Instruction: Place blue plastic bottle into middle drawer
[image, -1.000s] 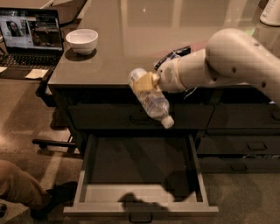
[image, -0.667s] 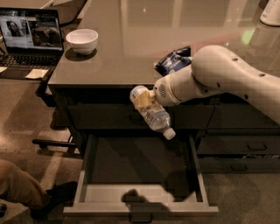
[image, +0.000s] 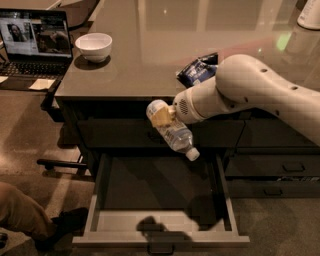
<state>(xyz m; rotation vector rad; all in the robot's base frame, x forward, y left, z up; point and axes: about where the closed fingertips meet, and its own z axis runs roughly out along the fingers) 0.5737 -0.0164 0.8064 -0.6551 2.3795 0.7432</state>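
Note:
Next, I set the plastic bottle near the centre of the open middle drawer's bare bottom (image: 156, 196).
The clear plastic bottle (image: 170, 130) hangs tilted, cap end down to the right, in front of the cabinet and above the open middle drawer (image: 160, 227). My gripper (image: 163, 117) is shut on the bottle's upper end, at the end of the white arm (image: 250, 92) that reaches in from the right. The drawer is pulled out toward the camera, its light grey inside bare, with the arm's and bottle's shadows on its floor. Its small dark handle (image: 160, 247) shows at the bottom edge.
On the counter (image: 150, 50) stand a white bowl (image: 93, 46) at the left and a dark blue snack bag (image: 197, 70) behind the arm. A laptop (image: 35, 42) sits on a desk at far left. A person's leg (image: 22, 215) is at bottom left. The right-hand drawer stack (image: 280, 170) is shut.
The arm has moved down and a little left with the bottle, lowering it from counter-edge height toward the open drawer. The drawer has not moved.

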